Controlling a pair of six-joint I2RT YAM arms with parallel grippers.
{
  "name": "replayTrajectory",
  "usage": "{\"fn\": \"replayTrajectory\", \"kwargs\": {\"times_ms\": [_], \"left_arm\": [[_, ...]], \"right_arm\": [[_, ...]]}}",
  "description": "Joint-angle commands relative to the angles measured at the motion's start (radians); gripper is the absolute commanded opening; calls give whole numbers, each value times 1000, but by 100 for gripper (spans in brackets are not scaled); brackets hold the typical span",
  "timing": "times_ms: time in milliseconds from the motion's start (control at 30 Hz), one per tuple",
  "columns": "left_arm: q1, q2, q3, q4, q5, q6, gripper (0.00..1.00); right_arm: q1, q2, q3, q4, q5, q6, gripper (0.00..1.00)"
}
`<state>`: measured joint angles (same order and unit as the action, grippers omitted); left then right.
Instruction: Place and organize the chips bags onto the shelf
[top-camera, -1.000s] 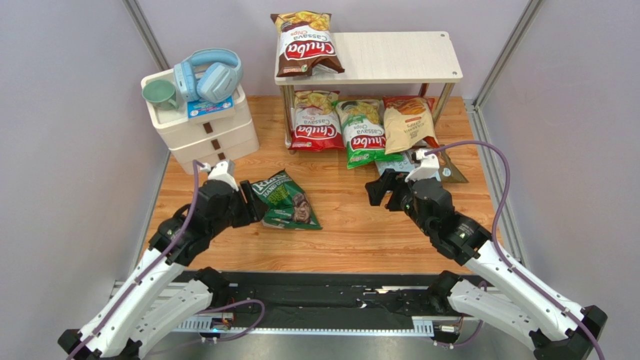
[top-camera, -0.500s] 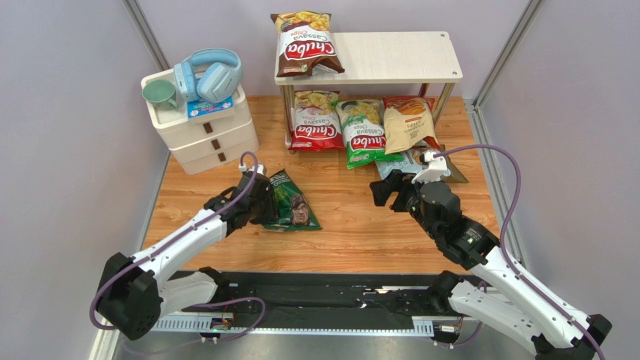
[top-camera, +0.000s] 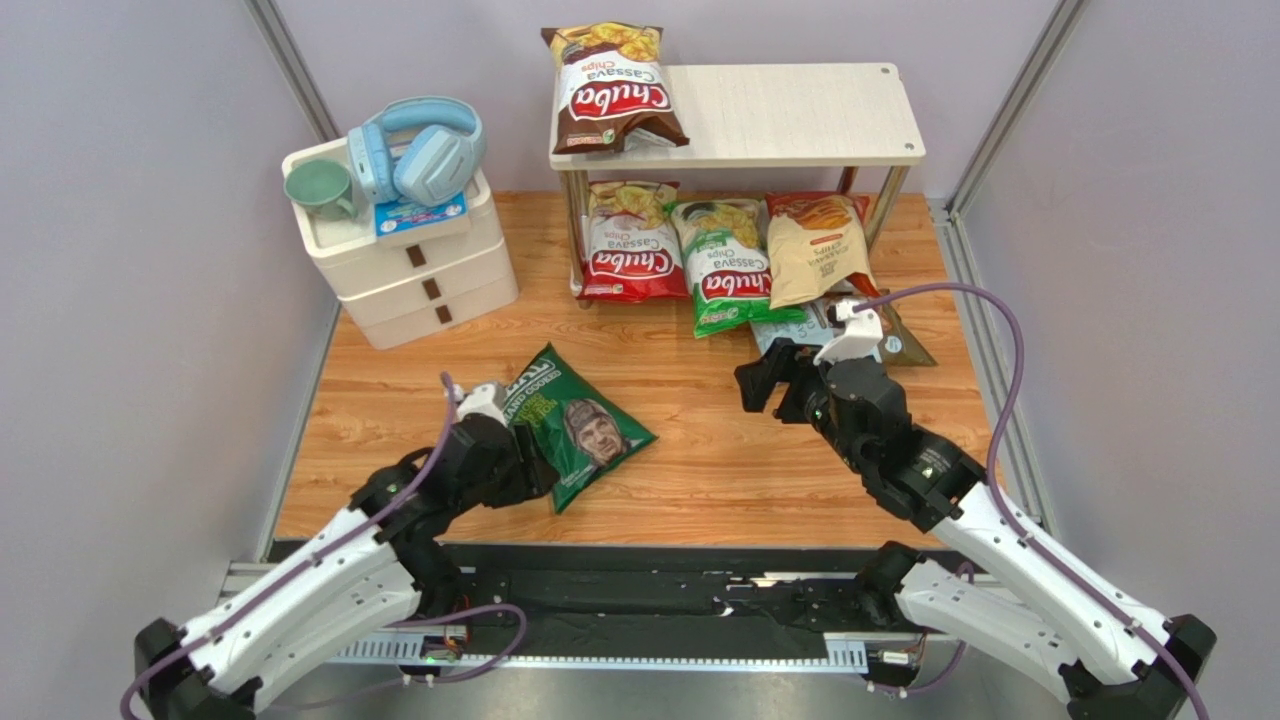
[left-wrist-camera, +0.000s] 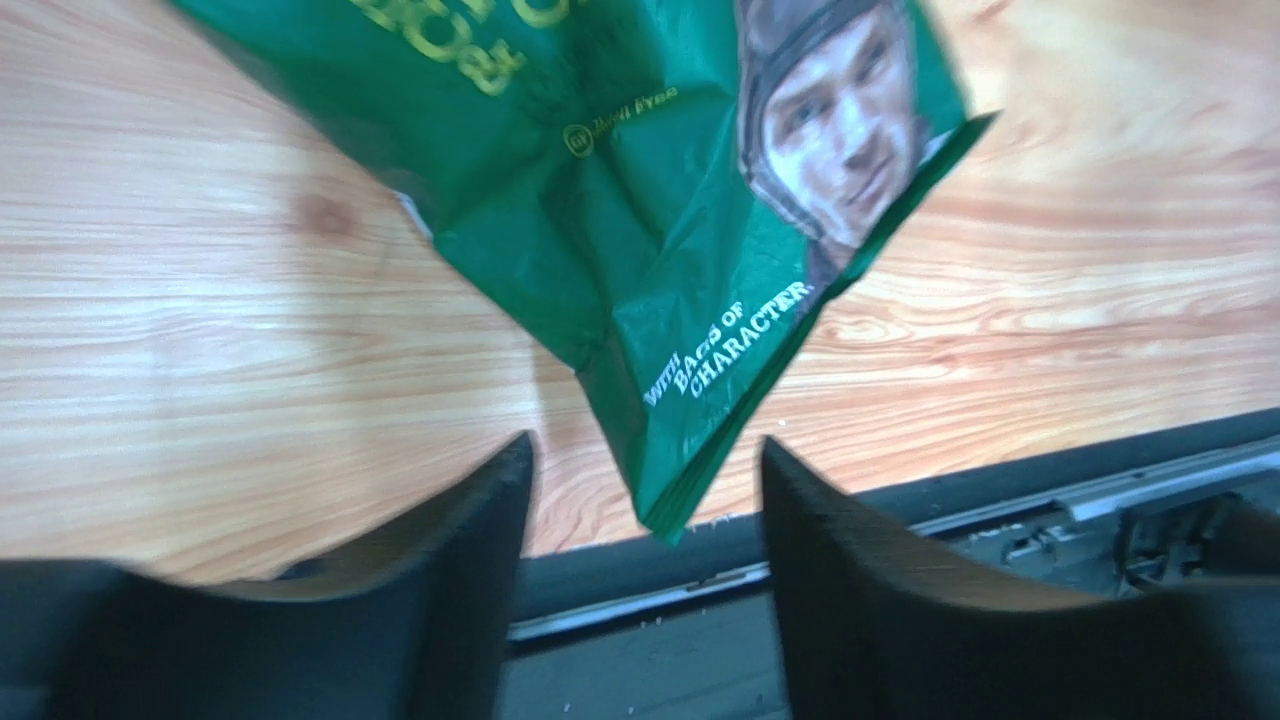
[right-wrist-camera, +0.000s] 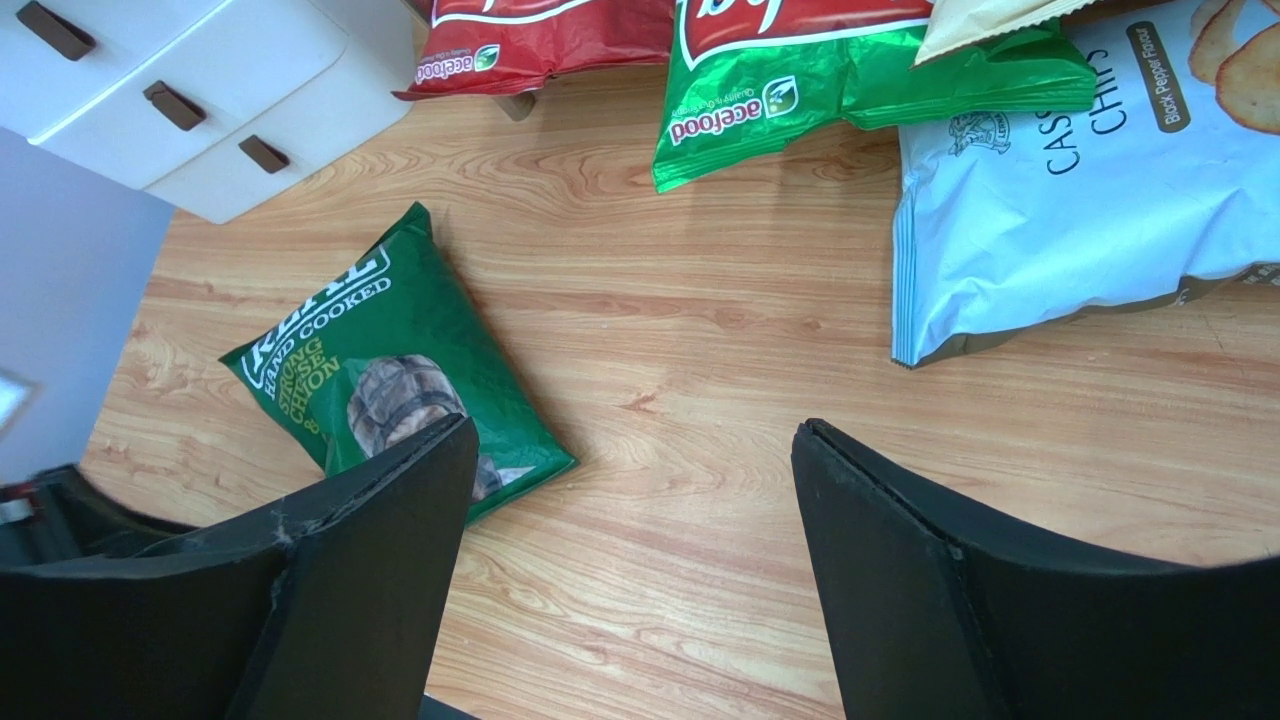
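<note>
The left gripper has only the near corner of the dark green chips bag between its fingers, so it should reach farther over the bag and pinch its creased side (left-wrist-camera: 598, 357).
The dark green chips bag (top-camera: 583, 426) with a man's face lies on the wooden table; its near corner (left-wrist-camera: 672, 510) pokes between the fingers of my left gripper (left-wrist-camera: 646, 444) without touching them. That left gripper (top-camera: 522, 455) is open at the bag's near-left edge. On the shelf (top-camera: 812, 108), a brown bag (top-camera: 609, 90) rests on the top board. Red (top-camera: 631, 243), green (top-camera: 729, 267) and cream-orange (top-camera: 816, 248) bags lean at the lower tier. My right gripper (top-camera: 756, 384) is open and empty above bare wood (right-wrist-camera: 631, 428), near the light blue bag (right-wrist-camera: 1082, 180).
A white three-drawer unit (top-camera: 406, 248) stands at the back left with blue headphones (top-camera: 421, 147) and a green cup (top-camera: 320, 188) on top. Grey walls close in both sides. A black rail (top-camera: 646, 600) runs along the near edge.
My left arm lowered toward the table. The dark green bag turned and shifted with it, its face now pointing right. The right arm barely moved.
</note>
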<state>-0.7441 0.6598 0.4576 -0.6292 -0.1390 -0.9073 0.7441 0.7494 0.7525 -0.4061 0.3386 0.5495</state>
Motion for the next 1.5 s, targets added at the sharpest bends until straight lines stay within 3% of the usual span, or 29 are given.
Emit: {"fn": "replayTrajectory", "kwargs": {"times_ms": [0, 100, 400, 500, 767, 1000, 1133, 1233, 1467], "left_arm": [[0, -167, 98, -181, -134, -56, 69], [8, -190, 93, -193, -131, -83, 79], [121, -51, -184, 189, 76, -234, 81], [129, -92, -212, 187, 7, -243, 82], [172, -209, -299, 240, 41, -254, 83], [176, -106, -388, 413, 95, -301, 83], [178, 18, -347, 450, 88, -283, 82], [177, 135, -301, 486, 99, -248, 77], [176, 328, -275, 611, 131, -232, 43]], "right_arm": [[-3, 14, 8, 46, -13, 6, 83], [-3, 19, 13, 52, -15, 3, 83], [-3, -4, 33, 30, -12, -20, 83], [-3, -30, 25, 10, 2, -29, 83], [-3, -35, 8, 9, -1, -17, 83], [-3, -21, 13, 13, -6, -23, 83], [-3, -15, 24, 16, -10, -23, 82], [-3, -13, 30, 16, -10, -23, 82], [-5, -16, 25, 18, -10, -20, 82]]}}
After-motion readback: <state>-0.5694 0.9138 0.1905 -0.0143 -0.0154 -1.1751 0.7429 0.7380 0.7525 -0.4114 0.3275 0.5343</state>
